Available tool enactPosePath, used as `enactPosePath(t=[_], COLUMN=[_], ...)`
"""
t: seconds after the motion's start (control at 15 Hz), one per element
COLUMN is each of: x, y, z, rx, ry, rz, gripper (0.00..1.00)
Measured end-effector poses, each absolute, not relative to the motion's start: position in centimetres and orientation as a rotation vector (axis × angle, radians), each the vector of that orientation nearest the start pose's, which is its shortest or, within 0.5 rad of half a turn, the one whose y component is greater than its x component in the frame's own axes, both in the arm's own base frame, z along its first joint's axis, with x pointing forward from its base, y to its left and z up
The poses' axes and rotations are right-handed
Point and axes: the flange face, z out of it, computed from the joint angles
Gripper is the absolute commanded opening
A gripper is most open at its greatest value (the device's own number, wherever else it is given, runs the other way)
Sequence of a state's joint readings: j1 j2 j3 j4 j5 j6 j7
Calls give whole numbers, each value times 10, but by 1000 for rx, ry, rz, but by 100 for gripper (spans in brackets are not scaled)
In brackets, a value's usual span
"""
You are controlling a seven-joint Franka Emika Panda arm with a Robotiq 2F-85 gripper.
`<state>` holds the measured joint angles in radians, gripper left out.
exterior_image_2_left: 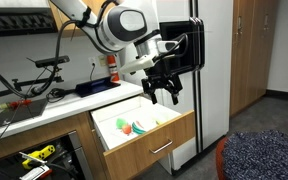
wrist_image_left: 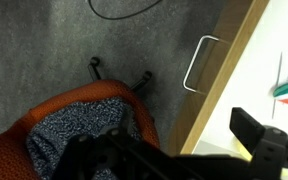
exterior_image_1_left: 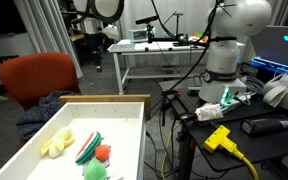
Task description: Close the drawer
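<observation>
The drawer's front (exterior_image_1_left: 95,97) (wrist_image_left: 203,98), beside the metal handle, is the next place for my gripper to push with its fingers shut, so that the drawer slides closed.
The drawer (exterior_image_2_left: 167,134) stands pulled out from under the counter, with white walls, a white bottom and a metal handle on its front. It also shows in an exterior view (exterior_image_1_left: 104,99) and in the wrist view (wrist_image_left: 222,72). Small toys lie inside it: a yellow one (exterior_image_1_left: 56,143), a green and red one (exterior_image_1_left: 89,147) and an orange one (exterior_image_1_left: 103,153). My gripper (exterior_image_2_left: 164,97) hangs open and empty just above the drawer's front edge, touching nothing. In the wrist view my gripper (wrist_image_left: 169,142) is dark and blurred over the front rim.
A red chair with a grey patterned cloth (wrist_image_left: 74,135) stands on the carpet right in front of the drawer; it also shows in both exterior views (exterior_image_1_left: 39,75) (exterior_image_2_left: 259,155). A white metal table (exterior_image_1_left: 149,50) stands behind. Cables and a yellow plug (exterior_image_1_left: 219,138) lie on the black bench.
</observation>
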<state>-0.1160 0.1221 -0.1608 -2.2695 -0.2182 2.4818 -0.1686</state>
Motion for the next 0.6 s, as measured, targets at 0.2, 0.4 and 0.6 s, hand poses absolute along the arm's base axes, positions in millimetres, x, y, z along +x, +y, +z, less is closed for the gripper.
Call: enactPosePath(t=[0.2,0.4,0.6], x=[520,516,509], y=[-147,-159,-183], z=[314,295,252], rx=[-3316,-3318,-3309], ry=[-100,-26,47], rz=[-86,-27,100], gripper=[100,100,100])
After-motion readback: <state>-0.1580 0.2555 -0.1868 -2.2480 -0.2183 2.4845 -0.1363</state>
